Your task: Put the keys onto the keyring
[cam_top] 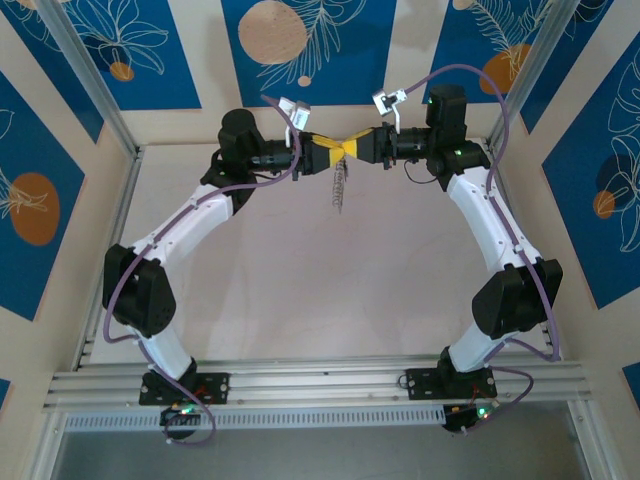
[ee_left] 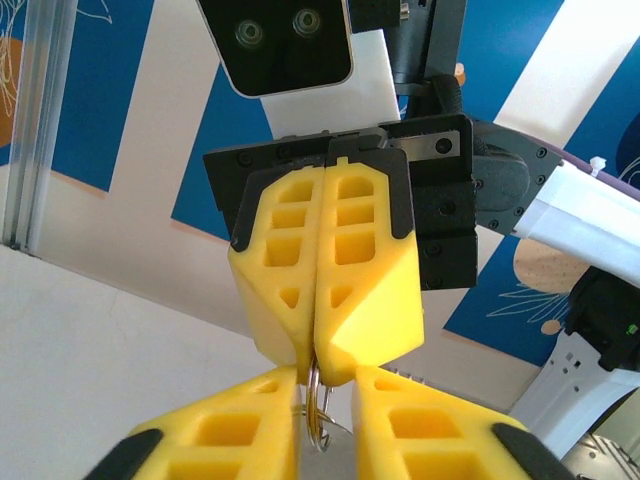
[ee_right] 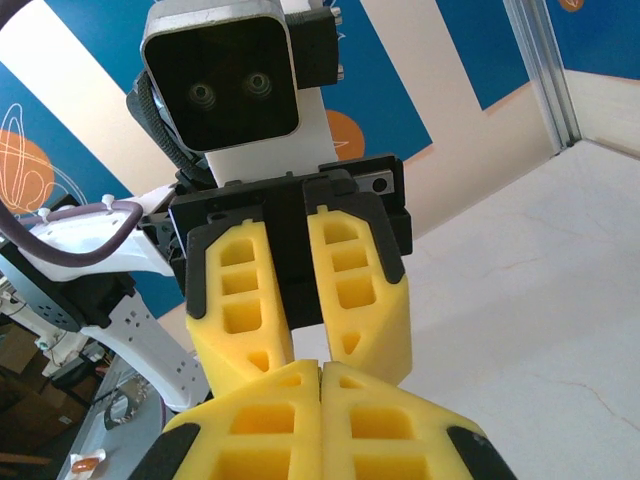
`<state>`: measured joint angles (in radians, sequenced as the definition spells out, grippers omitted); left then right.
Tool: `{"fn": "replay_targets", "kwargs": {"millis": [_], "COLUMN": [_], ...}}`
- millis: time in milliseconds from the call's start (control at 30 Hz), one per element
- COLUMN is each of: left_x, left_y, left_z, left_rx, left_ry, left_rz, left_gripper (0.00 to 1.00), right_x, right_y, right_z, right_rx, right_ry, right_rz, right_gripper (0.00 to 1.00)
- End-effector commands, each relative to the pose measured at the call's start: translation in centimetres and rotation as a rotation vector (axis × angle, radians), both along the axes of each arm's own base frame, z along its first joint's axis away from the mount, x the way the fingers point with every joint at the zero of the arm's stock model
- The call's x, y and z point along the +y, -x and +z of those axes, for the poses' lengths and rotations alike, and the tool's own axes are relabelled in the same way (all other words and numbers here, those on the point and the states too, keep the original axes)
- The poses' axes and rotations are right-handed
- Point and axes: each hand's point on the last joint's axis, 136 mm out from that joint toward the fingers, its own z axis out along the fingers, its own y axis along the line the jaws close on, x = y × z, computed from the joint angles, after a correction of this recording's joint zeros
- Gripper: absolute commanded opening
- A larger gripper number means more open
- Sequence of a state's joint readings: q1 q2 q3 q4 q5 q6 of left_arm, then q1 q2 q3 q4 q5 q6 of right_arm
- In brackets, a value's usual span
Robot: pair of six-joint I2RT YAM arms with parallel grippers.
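Note:
The robot's two grippers crowd the thin ring above the hanging keyring, so the left gripper will hold the ring while the right gripper takes the keyring lower down (cam_top: 339,190).
Both grippers meet tip to tip in mid-air over the far middle of the table. The keyring (cam_top: 340,187), a grey ridged loop, hangs straight down from that meeting point. My right gripper (cam_top: 358,147) is shut, and its yellow fingers (ee_left: 370,250) pinch a thin silvery wire ring (ee_left: 318,405) at its top. My left gripper (ee_left: 327,380) has its fingers (ee_right: 240,300) a narrow gap apart, either side of that ring. Only wire rings are in the gap, with the pale table showing behind. The right gripper (ee_right: 322,368) shows its pads pressed together.
The pale table (cam_top: 300,290) lies well below both grippers. Aluminium posts (cam_top: 95,85) stand at the back corners and a rail (cam_top: 320,380) runs along the near edge. Blue patterned wall panels (cam_top: 310,40) surround the cell.

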<state>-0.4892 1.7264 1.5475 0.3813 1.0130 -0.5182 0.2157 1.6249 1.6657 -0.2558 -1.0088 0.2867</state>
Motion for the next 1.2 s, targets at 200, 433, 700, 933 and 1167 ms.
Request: {"fn": "replay_targets", "kwargs": {"millis": [200,433,700,933,1167], "left_x": [-0.1,0.4,0.6,0.8,0.7], "left_y": [0.6,0.5,0.7,0.4,0.1], "left_z": [1.7,2.4,3.1,3.2,3.0], "left_rx": [-0.059,-0.05,-0.031,-0.015,0.01], "left_ry": [0.032,0.075,0.105,0.122,0.135], "left_rz": [-0.01,-0.015,-0.02,0.015,0.016], "left_gripper": [0.0,0.0,0.0,0.0,0.0], "right_x": [0.0,-1.5,-4.4,-4.4,-3.2], "right_y": [1.0,0.3,-1.9,-1.0,0.5], "right_z": [0.5,1.3,-0.6,-2.8,-3.7], "right_rx": [-0.016,-0.033,-0.03,-0.063,-0.153], "right_ry": [-0.001,-0.011,-0.028,-0.025,0.001], "right_rz": [0.012,-0.111,-0.401,-0.5,-0.552], "right_gripper": [0.0,0.4,0.41,0.45,0.52]}}
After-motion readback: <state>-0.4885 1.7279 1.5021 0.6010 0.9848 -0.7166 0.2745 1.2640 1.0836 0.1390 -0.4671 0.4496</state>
